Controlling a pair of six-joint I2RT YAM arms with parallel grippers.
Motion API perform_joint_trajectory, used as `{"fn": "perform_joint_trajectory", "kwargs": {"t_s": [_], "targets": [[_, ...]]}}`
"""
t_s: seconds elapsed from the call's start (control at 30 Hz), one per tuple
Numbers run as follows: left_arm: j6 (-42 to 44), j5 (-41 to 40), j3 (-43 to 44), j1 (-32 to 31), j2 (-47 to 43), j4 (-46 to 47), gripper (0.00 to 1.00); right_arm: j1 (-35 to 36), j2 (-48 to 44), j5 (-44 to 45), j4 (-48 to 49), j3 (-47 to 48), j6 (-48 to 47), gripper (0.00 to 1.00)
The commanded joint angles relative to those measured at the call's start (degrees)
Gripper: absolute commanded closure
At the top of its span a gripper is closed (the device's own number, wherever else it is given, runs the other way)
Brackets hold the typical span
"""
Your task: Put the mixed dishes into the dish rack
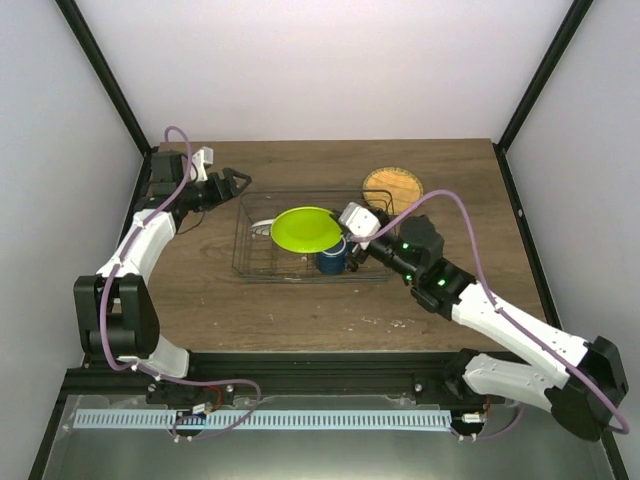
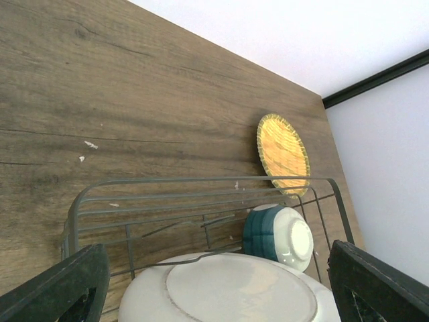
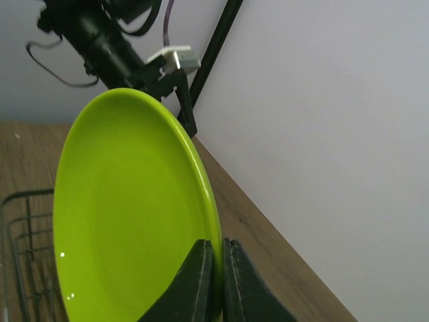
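Next, I let go of the lime-green plate with my right gripper in the dish rack's near side (image 1: 287, 256), beside the dark blue mug.
The wire dish rack (image 1: 250, 262) stands mid-table. My right gripper (image 1: 341, 238) is shut on the rim of the lime-green plate (image 1: 302, 228) and holds it tilted over the rack's middle. In the right wrist view its fingers (image 3: 198, 282) pinch the plate's edge (image 3: 134, 215). The dark blue mug (image 1: 331, 262) sits in the rack under the plate. My left gripper (image 1: 236, 182) is open and empty at the rack's far left corner. Its view shows the rack (image 2: 201, 181) holding the white plate (image 2: 228, 288), standing on edge, and the cream bowl with blue side (image 2: 278, 235), upside down.
A round yellow-orange disc with a greenish rim (image 1: 392, 185) lies on the table just behind the rack's far right corner; it also shows in the left wrist view (image 2: 283, 153). Black frame posts stand at the table's far corners.
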Motion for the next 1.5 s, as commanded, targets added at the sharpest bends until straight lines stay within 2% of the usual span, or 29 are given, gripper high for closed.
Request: {"fn": "perform_joint_trajectory", "kwargs": {"t_s": [0.0, 0.27, 0.6, 0.9, 1.47], "targets": [[-0.2, 0.1, -1.7, 0.0, -1.7, 2.4, 0.09, 5.8, 2.6, 13.6, 6.6, -0.3, -7.9, 0.99], [-0.6, 0.6, -4.5, 0.0, -1.9, 5.1, 0.09, 11.9, 5.3, 24.3, 13.6, -3.6, -14.7, 0.99], [-1.1, 1.2, -6.9, 0.0, -2.8, 8.2, 0.09, 16.6, 12.7, 30.9, 30.8, -9.4, -25.5, 0.99], [-1.2, 1.6, -7.8, 0.0, -3.0, 9.1, 0.1, 17.4, 16.1, 29.9, 39.5, -12.6, -28.8, 0.99], [-1.2, 2.1, -8.3, 0.1, -3.2, 10.0, 0.09, 18.7, 23.3, 28.4, 47.0, -14.2, -32.6, 0.99]]}}
